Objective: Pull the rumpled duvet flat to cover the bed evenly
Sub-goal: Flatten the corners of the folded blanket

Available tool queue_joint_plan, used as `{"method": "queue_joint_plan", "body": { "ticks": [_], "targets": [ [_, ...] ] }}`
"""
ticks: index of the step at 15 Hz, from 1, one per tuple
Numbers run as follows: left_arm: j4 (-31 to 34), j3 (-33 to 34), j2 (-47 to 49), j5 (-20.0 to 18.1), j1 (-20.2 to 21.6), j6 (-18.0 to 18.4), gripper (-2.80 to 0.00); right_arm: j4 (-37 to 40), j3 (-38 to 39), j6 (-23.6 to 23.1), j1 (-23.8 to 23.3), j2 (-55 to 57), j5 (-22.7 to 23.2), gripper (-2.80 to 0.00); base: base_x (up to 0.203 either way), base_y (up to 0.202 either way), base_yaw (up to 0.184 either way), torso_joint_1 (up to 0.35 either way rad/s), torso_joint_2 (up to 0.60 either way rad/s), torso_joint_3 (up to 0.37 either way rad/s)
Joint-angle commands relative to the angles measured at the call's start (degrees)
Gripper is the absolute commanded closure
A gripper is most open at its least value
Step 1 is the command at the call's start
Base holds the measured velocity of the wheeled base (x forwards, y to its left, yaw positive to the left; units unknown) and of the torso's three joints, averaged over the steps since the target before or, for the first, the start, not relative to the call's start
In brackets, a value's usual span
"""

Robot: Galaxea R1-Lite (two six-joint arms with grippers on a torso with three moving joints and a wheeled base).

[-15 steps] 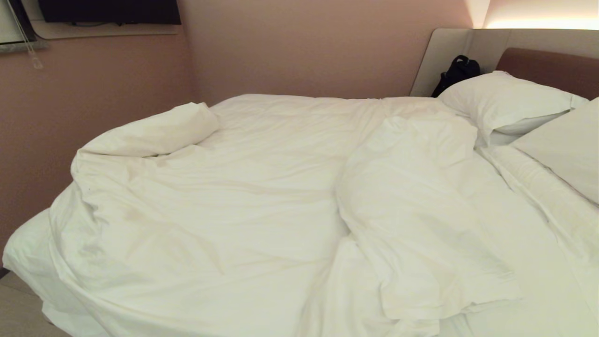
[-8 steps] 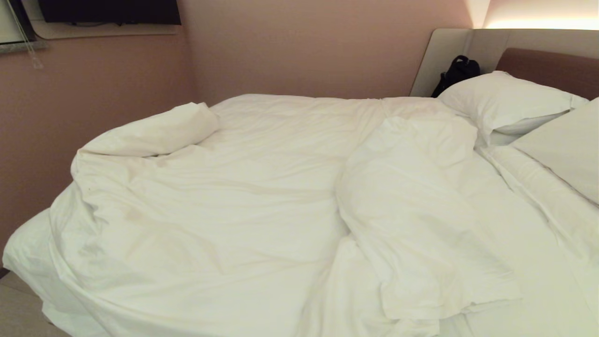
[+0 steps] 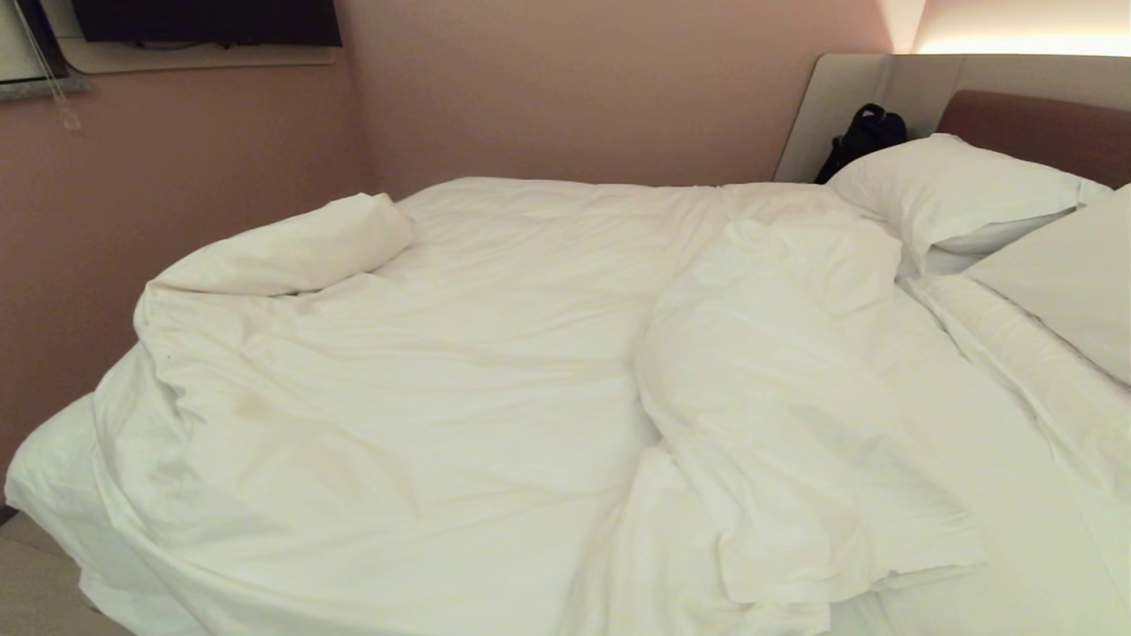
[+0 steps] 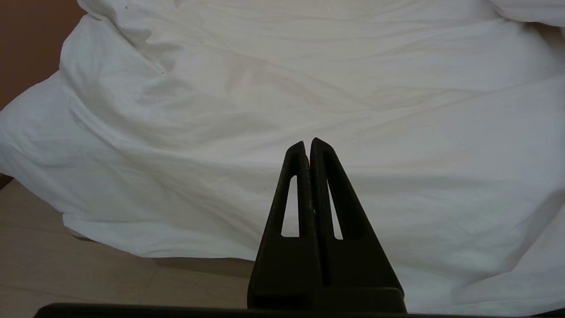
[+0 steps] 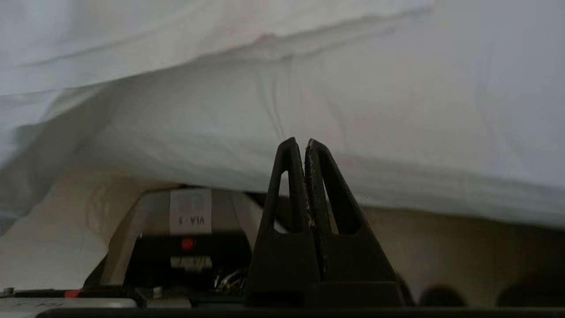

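The robot's right gripper should close on the white duvet's near corner (image 3: 973,557) (image 5: 427,7), where the bunched fold ends on the pillow side of the bed.
The white duvet (image 3: 424,380) lies rumpled over the bed (image 3: 998,495). One corner is rolled back at the far left and a thick fold is bunched right of the middle (image 3: 778,397). Neither arm shows in the head view. In the left wrist view my left gripper (image 4: 308,143) is shut and empty, pointing at the duvet (image 4: 309,88) where it hangs over the bed's near side. In the right wrist view my right gripper (image 5: 299,143) is shut and empty, low beside the bed, facing the hanging white bedding (image 5: 353,110).
Two white pillows (image 3: 954,190) lie against the brown headboard (image 3: 1034,128), with a black bag (image 3: 861,132) beside them. Pink walls close in behind and to the left. Beige floor (image 4: 88,265) runs along the near side. Part of my own base (image 5: 185,247) sits below the right gripper.
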Motion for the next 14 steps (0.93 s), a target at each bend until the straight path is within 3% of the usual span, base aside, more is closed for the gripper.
{"method": "queue_joint_plan", "body": {
  "ticks": [1,3,4,7,9,11,14],
  "targets": [
    [0.0,0.0,0.0,0.0,0.0,0.0,0.00,-21.1,0.1,1.3,-0.8,15.8,0.6,0.00,0.000,0.000,0.000,0.000,0.00,0.000],
    [0.1,0.0,0.0,0.0,0.0,0.0,0.00,-29.3,0.1,1.5,-5.7,24.4,4.4,0.00,0.000,0.000,0.000,0.000,0.00,0.000],
    [0.0,0.0,0.0,0.0,0.0,0.0,0.00,-32.4,0.0,1.1,-10.9,26.8,8.1,0.00,0.000,0.000,0.000,0.000,0.00,0.000],
    [0.0,0.0,0.0,0.0,0.0,0.0,0.00,-36.4,-2.0,-2.4,-26.0,33.5,23.9,0.00,0.000,0.000,0.000,0.000,0.00,0.000],
    [0.1,0.0,0.0,0.0,0.0,0.0,0.00,-37.3,-5.6,-3.9,-32.5,38.7,35.7,0.00,0.000,0.000,0.000,0.000,0.00,0.000],
    [0.1,0.0,0.0,0.0,0.0,0.0,0.00,-37.6,-7.7,-4.5,-33.5,43.1,38.4,0.00,0.000,0.000,0.000,0.000,0.00,0.000],
    [0.0,0.0,0.0,0.0,0.0,0.0,0.00,-37.8,-10.2,-6.1,-33.8,50.2,39.0,0.00,0.000,0.000,0.000,0.000,0.00,0.000]
  ]
}}
